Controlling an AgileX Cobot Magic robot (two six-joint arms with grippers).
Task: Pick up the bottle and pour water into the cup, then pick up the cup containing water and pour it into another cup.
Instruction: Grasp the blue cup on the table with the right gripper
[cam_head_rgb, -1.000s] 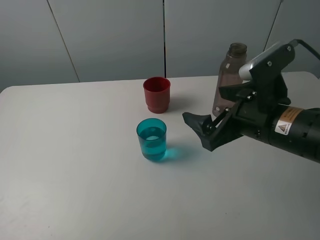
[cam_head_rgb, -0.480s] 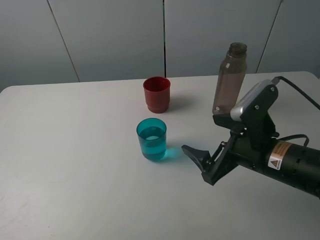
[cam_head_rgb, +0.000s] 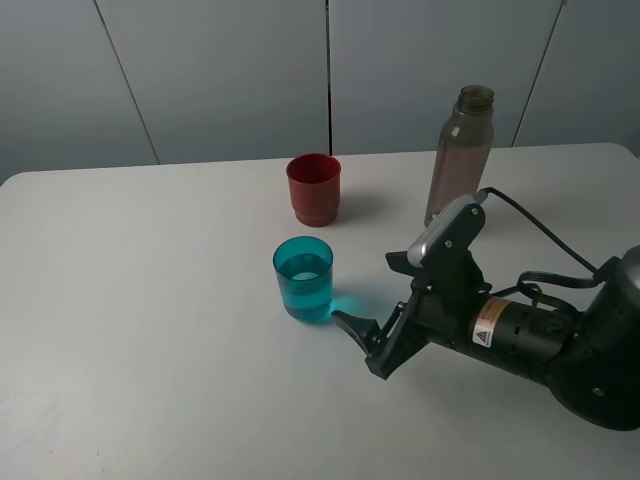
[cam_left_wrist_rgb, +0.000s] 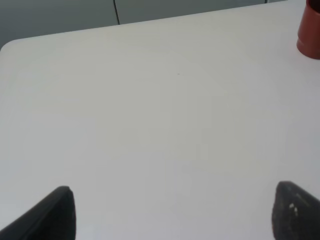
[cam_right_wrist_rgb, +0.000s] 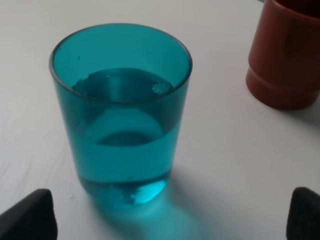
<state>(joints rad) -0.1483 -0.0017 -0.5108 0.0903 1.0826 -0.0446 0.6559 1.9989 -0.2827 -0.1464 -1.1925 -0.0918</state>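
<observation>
I should close my right gripper around the middle of the teal cup (cam_head_rgb: 305, 281) (cam_right_wrist_rgb: 125, 127), under its rim, because its water should go into the dark-red cup.
The teal cup (cam_head_rgb: 303, 278) stands mid-table, partly filled with water, and fills the right wrist view (cam_right_wrist_rgb: 121, 110). My right gripper (cam_head_rgb: 364, 343) sits low over the table just right of and in front of it, open, its fingertips (cam_right_wrist_rgb: 27, 217) spread wider than the cup and short of it. The dark-red cup (cam_head_rgb: 313, 188) stands behind the teal one and shows in both wrist views (cam_right_wrist_rgb: 290, 55) (cam_left_wrist_rgb: 311, 30). Upright at the back right is the smoky bottle (cam_head_rgb: 458, 155), capless and untouched. My left gripper (cam_left_wrist_rgb: 172, 212) is open over bare table; it does not appear in the exterior view.
The white table (cam_head_rgb: 150, 330) ends at a grey panelled wall behind. The right arm's body and cable (cam_head_rgb: 540, 330) lie across the table's right front, in front of the bottle.
The right arm has dropped from beside the bottle and come forward and left, so its open gripper is now low beside the teal cup. Cups and bottle have not moved.
</observation>
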